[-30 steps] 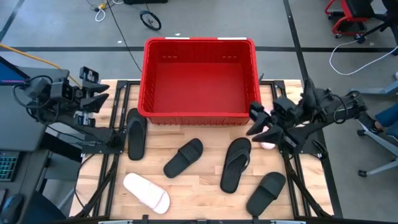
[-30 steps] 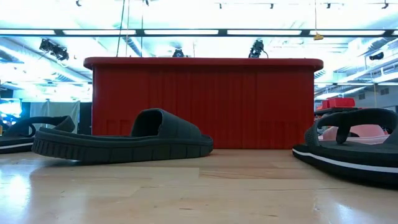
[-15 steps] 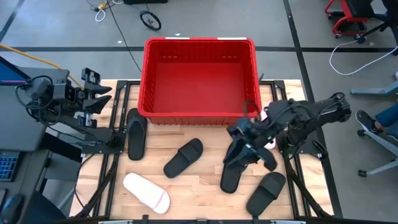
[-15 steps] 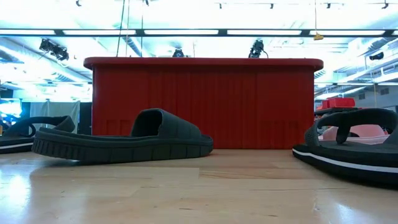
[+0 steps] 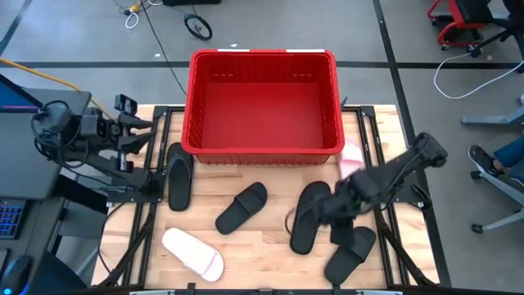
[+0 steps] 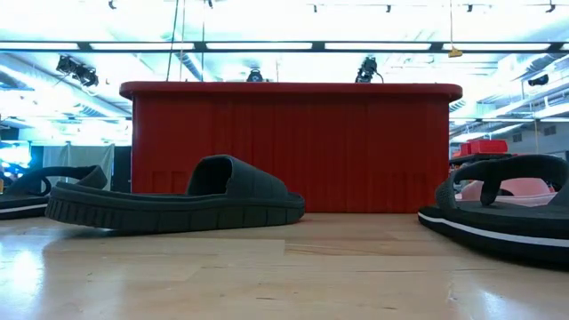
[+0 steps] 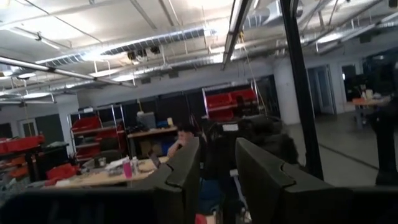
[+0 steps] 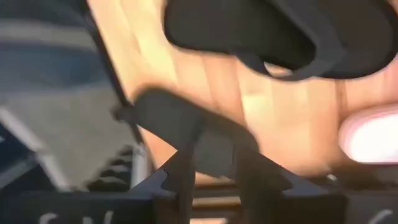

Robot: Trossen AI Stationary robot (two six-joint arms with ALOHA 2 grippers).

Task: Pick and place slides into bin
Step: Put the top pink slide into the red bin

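Next, my right gripper moves next to the near end [image 5: 348, 174] [image 8: 347, 149] of the pink slide beside the red bin and closes there.
The red bin [image 5: 262, 102] stands at the table's far middle and is empty. A black flip-flop [image 5: 307, 217] lies flat in front of it, toward the right. My right gripper [image 5: 332, 215] is open and hovers well above the table, by the flip-flop's right edge. In its wrist view the flip-flop [image 8: 280, 28] lies ahead of the fingers, not between them. A pink slide [image 5: 352, 156] lies by the bin's near right corner. Another black flip-flop lies at the left [image 5: 178, 176], and black slides lie in the middle [image 5: 242, 206] and at the near right [image 5: 350, 252]. A white slide [image 5: 192, 252] lies at the near left. My left gripper [image 5: 141, 135] waits open at the table's left edge.
In the low view the middle black slide [image 6: 178, 200] and the flip-flop [image 6: 507, 213] lie in front of the bin's wall [image 6: 293, 147]. Black table-frame bars run along both sides of the table. Bare wood shows between the slides at the near middle.
My right gripper has swung from beside the bin's near right corner toward the table's near edge and to the left. It is still well above the shoes. The pink slide it stood over now shows. No slide has moved.
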